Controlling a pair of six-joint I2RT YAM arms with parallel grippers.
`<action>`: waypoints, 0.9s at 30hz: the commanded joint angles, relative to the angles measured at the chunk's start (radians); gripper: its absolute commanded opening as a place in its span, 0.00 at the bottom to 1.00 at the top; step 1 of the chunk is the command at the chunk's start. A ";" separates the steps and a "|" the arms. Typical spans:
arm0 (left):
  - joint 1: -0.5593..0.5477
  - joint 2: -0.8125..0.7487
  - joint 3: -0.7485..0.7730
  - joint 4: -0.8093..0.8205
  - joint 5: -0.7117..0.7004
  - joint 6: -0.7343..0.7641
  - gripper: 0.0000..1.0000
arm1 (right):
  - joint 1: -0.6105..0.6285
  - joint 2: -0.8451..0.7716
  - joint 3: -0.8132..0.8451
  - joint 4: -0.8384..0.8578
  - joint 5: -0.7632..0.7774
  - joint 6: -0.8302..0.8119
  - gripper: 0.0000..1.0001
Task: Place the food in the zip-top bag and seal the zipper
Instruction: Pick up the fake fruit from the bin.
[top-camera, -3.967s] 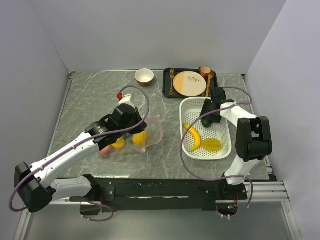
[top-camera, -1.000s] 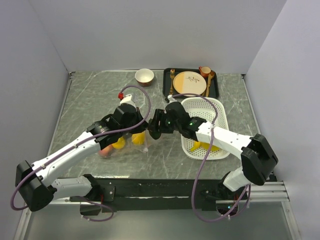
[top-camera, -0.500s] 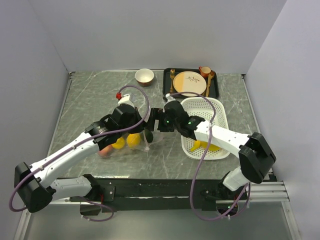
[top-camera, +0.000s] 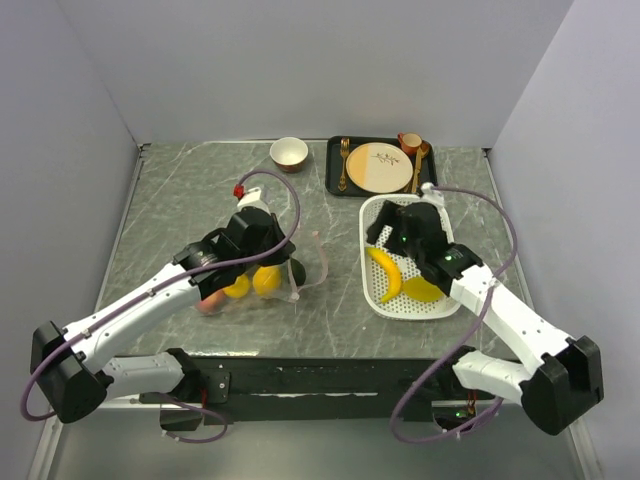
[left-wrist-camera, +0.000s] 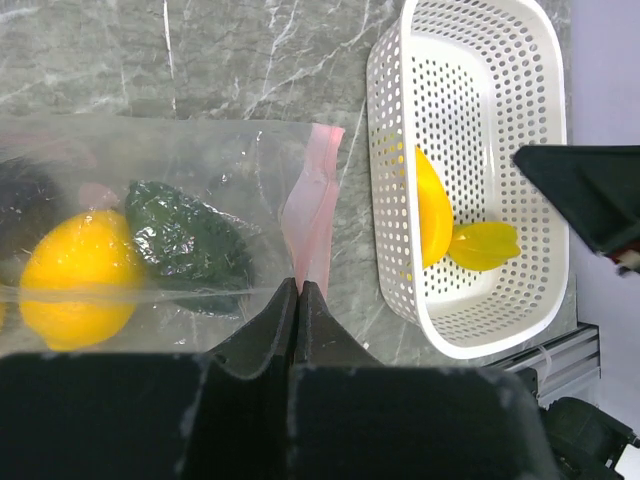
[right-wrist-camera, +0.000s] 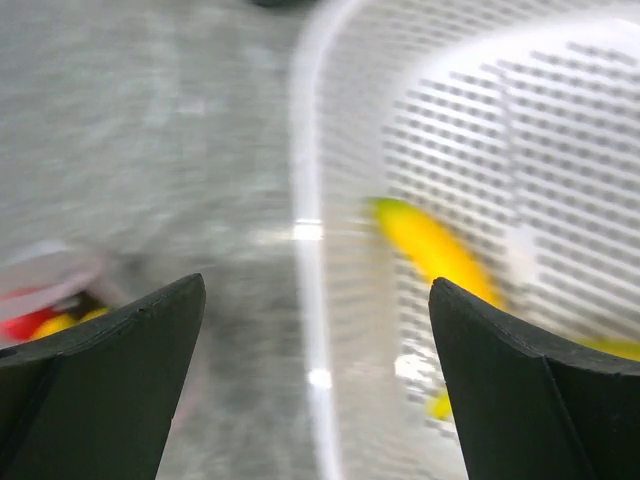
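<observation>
My right gripper should go next to the banana's curved middle (top-camera: 392, 276), beside the yellow-green piece in the white basket, and close there.
The clear zip-top bag (top-camera: 308, 262) lies left of centre, its mouth facing right. My left gripper (top-camera: 283, 272) is shut on the pink zipper (left-wrist-camera: 312, 215) strip at the mouth's near edge. Inside the bag are yellow round fruits (top-camera: 265, 280), a reddish one (top-camera: 210, 300) and a dark green piece (left-wrist-camera: 190, 245). A banana (top-camera: 385, 272) and a yellow-green piece (top-camera: 425, 290) lie in the white basket (top-camera: 452, 262). My right gripper (top-camera: 383, 230) hangs open and empty over the basket's far left part. In the blurred right wrist view the banana (right-wrist-camera: 430, 245) shows between the fingers.
At the back stand a white and red bowl (top-camera: 289, 152) and a black tray (top-camera: 335, 172) with a beige plate (top-camera: 378, 167), cutlery and a cup (top-camera: 410, 142). Grey walls close in the left, right and far sides of the marble table.
My right gripper has pulled back from the bag's mouth to above the basket and has opened wide. The dark green piece now lies inside the bag. The left gripper keeps its hold.
</observation>
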 joint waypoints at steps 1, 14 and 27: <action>-0.004 0.015 0.029 0.058 0.019 0.002 0.01 | -0.111 0.016 -0.062 -0.148 0.026 -0.061 0.98; -0.004 0.032 0.029 0.069 0.052 0.011 0.01 | -0.193 0.032 -0.101 -0.326 0.068 0.220 0.80; -0.004 0.040 0.034 0.044 0.054 0.019 0.01 | -0.286 0.041 -0.154 -0.301 0.060 0.321 0.88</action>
